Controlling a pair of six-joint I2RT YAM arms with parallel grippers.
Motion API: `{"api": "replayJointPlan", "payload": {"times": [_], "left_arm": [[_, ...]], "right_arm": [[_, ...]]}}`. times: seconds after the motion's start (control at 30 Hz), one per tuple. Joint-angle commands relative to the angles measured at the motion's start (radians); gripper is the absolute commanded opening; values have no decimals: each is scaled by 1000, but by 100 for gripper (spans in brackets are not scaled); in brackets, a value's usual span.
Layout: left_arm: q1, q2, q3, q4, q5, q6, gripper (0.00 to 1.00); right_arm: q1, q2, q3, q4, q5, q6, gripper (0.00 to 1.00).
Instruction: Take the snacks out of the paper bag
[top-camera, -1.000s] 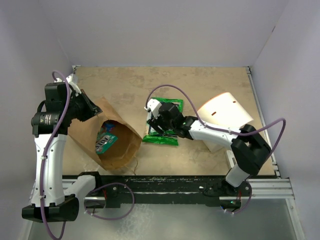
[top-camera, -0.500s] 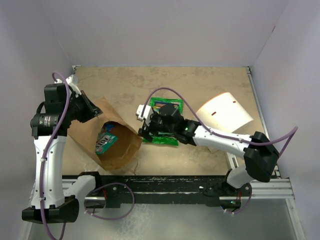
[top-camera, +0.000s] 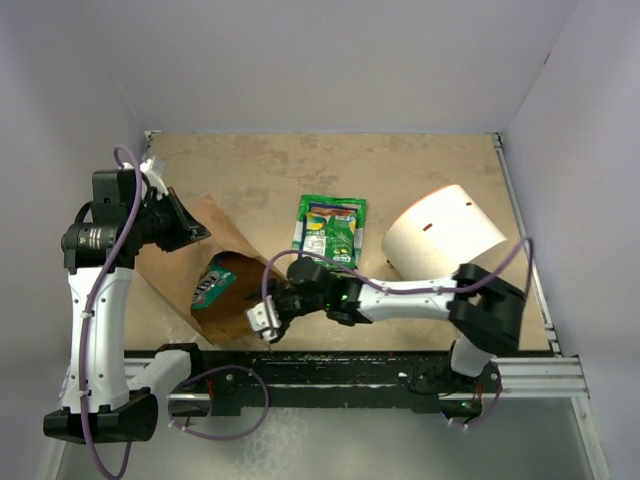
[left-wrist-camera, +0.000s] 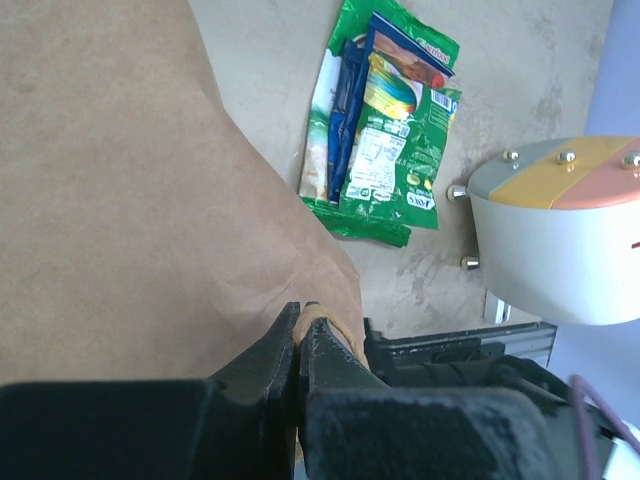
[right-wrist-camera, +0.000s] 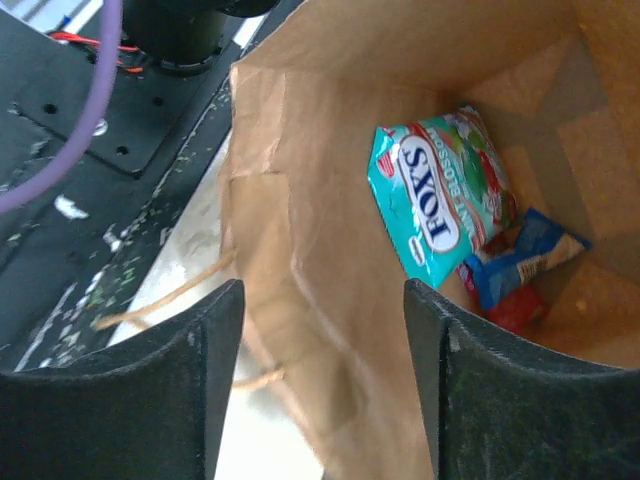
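Note:
My right gripper is to reach into the paper bag next and close on the teal snack packet's edge (top-camera: 222, 287) (right-wrist-camera: 418, 250) that faces the opening of the bag.
The brown paper bag (top-camera: 170, 270) lies on its side with its mouth toward the near edge. My left gripper (left-wrist-camera: 300, 318) is shut on one of its twisted handles and holds that side up. Inside the bag lie a teal snack packet (right-wrist-camera: 440, 190) and a small red and blue one (right-wrist-camera: 520, 262). My right gripper (right-wrist-camera: 320, 400) stands open at the bag's mouth (top-camera: 240, 315), its fingers either side of the bag's near wall without pinching it. Several green and blue snack packets (top-camera: 328, 228) lie stacked on the table.
A white cylinder (top-camera: 445, 235) lies on its side at the right, close to the stacked packets. The black base rail (top-camera: 330, 365) runs along the near edge just below the bag's mouth. A loose bag handle (right-wrist-camera: 165, 298) trails toward the rail.
My right arm has left the stacked packets and swung down and left to the bag's mouth, its jaws a little narrower. The left gripper keeps its hold on the handle.

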Motion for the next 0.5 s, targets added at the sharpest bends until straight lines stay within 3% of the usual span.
{"api": "replayJointPlan", "payload": {"times": [0.0,0.23,0.47], "left_arm": [[-4,-21,33,5,44,35,0],[-3,-25,-17,-2,121,42,0],[-4,-4,11,-42,207,71,0]], "right_arm": [[32,149,189,-7,38,-208,63],[40,370,346,39,160,-194,63],[41,476,384,114,262,-246,71]]}}
